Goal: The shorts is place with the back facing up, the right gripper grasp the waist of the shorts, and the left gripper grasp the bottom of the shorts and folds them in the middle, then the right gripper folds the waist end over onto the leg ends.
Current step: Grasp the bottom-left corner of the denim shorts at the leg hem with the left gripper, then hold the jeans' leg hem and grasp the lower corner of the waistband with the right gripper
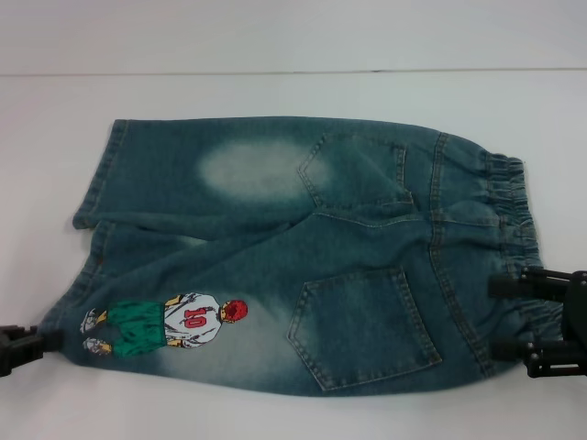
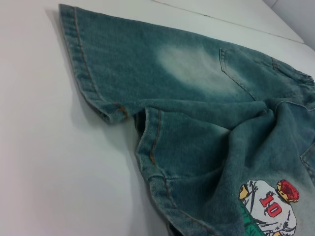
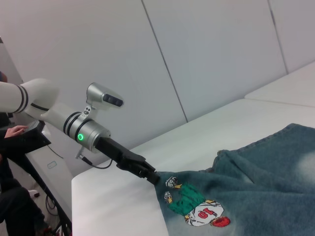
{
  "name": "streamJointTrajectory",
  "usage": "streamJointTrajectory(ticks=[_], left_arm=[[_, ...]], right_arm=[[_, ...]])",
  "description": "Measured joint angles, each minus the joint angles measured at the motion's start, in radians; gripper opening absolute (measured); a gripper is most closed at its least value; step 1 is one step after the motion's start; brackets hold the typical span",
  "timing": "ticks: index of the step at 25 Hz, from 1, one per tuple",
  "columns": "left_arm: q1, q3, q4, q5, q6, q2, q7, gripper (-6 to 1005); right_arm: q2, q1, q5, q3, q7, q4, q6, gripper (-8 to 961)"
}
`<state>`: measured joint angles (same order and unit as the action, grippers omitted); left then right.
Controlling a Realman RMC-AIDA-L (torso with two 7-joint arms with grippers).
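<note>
The open fingers of my right gripper lie level across the waistband, so that gripper should back away, tip down and pinch the waist's near corner [image 1: 549,332] before folding.
The shorts [image 1: 303,247] lie flat on the white table, back pockets up, with the cartoon player [image 1: 165,325] on the near leg. The ruffled waist [image 1: 509,197] is on the right and the leg hems [image 1: 96,183] on the left. My right gripper [image 1: 495,317] is at the near end of the waist, open, with one finger [image 1: 527,284] on each side of a stretch of the band. My left gripper [image 3: 153,176] comes in from the left and is pinched shut on the near leg hem [image 3: 165,178] beside the cartoon. The left wrist view shows both hems [image 2: 147,142] but no fingers.
The white table [image 1: 275,92] extends beyond the shorts to a far edge. In the right wrist view the left arm's silver wrist with its green ring [image 3: 86,135] reaches over the table's edge, and a person sits at the far left [image 3: 15,147].
</note>
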<state>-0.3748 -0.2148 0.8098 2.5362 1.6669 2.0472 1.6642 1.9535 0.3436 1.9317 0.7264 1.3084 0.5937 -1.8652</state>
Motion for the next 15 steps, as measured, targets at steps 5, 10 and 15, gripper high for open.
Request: streamJointTrajectory(ticks=[5,10,15], left_arm=[[0.0,0.001,0.0,-0.004,0.0,0.001,-0.001,173],[-0.006,0.013,-0.008,-0.037,-0.024,0.002,-0.001,27],[-0.017,0.015,-0.03,-0.107,-0.051,-0.002,0.005,12]], right_arm=[[0.001,0.0,-0.003,-0.027,0.005,0.0,0.0,894],[0.006,0.013,-0.008,-0.191,0.056,-0.009,0.013,894],[-0.001,0.041,-0.008,-0.35,0.25,0.019,0.108,895]])
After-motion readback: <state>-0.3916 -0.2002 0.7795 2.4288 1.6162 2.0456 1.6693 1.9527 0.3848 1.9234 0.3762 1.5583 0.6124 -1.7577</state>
